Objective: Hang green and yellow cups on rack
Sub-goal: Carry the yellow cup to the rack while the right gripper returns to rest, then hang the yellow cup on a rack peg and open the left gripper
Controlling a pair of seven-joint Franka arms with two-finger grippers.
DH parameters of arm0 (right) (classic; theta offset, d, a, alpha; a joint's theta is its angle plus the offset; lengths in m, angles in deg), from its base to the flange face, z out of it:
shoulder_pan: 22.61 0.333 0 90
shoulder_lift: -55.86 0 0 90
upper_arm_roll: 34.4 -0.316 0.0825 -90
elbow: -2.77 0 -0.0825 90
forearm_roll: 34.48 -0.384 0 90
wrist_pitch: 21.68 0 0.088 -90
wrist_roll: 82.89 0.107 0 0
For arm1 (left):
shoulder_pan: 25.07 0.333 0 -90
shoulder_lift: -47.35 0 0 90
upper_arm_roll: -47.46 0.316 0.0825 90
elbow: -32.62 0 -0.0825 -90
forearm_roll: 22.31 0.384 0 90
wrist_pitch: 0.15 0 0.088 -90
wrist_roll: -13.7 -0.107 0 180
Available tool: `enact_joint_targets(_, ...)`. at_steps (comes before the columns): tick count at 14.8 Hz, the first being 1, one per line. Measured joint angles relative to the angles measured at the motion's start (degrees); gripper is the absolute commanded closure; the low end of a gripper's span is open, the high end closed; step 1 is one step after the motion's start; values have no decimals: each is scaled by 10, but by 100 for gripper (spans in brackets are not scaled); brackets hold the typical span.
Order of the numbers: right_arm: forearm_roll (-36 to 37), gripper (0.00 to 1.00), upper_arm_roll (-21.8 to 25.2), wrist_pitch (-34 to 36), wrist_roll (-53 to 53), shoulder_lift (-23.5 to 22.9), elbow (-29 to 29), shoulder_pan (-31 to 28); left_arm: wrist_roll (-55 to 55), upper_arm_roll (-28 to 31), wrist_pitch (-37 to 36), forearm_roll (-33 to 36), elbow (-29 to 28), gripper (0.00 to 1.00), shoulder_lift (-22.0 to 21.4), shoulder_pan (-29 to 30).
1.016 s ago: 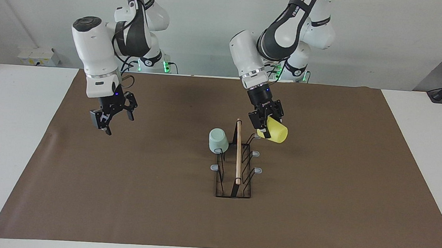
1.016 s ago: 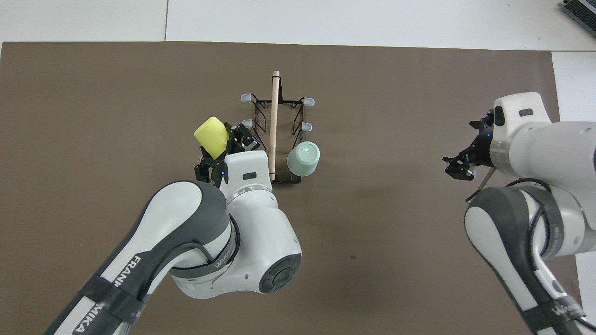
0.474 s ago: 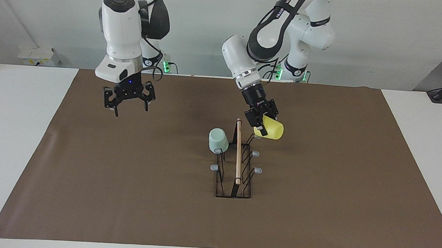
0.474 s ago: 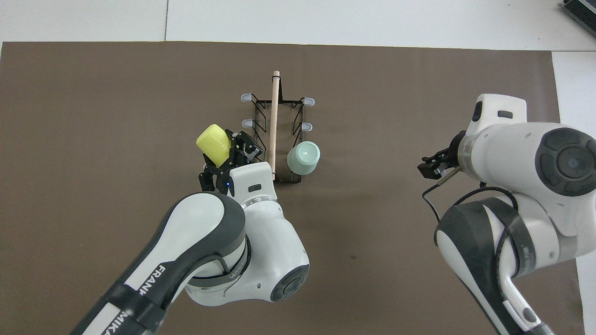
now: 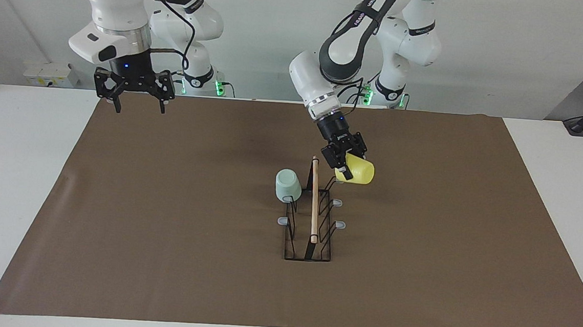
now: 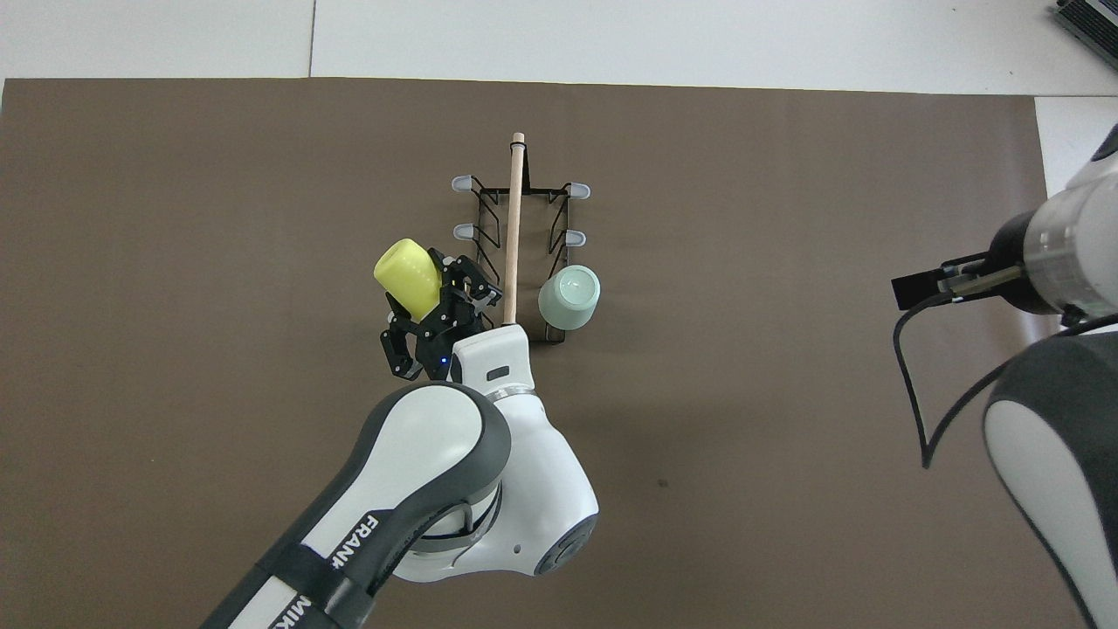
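I need to release the yellow cup from my left gripper on the rack's near peg (image 6: 476, 300), the one that is directly opposite the mint green cup. The yellow cup is now held tilted on its side.
The black wire rack (image 5: 312, 237) with its wooden top rod (image 6: 514, 227) stands mid-mat. The mint green cup (image 5: 288, 185) hangs upside down on the peg nearest the robots, on the side toward the right arm's end; it also shows in the overhead view (image 6: 569, 297). My left gripper (image 5: 345, 166) is shut on the yellow cup (image 5: 358, 171), which it holds tilted on its side, mouth toward the rack, at the nearest peg on the left arm's side. That peg's tip is hidden. The yellow cup also shows from above (image 6: 407, 266). My right gripper (image 5: 138, 102) is open, empty and raised.
A brown mat (image 5: 163, 236) covers the white table (image 5: 13, 175). Two free grey-tipped pegs (image 5: 337, 202) stand out on the yellow cup's side and two show on the green cup's side. The right arm hangs over the mat's corner near its base.
My right gripper has risen and drawn back toward its base, turning level. My left gripper has brought the yellow cup slightly closer to the rack.
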Motion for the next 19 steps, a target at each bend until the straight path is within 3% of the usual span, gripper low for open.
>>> enact_joint_targets(7, -11, 0, 2, 99, 8, -21, 44, -45, 17, 3, -17, 11, 26, 100, 33, 0)
enact_joint_targets(11, -13, 0, 0, 100, 9, -51, 56, -46, 43, 2, -34, 24, 44, 100, 76, -6)
enact_joint_targets(16, -33, 0, -1, 85, 9, -52, 53, -47, 44, 1, -49, 24, 50, 100, 79, -28)
enact_joint_targets(19, -68, 0, 1, 69, 11, -52, 55, -76, 45, 0, -60, 24, 50, 100, 79, -35)
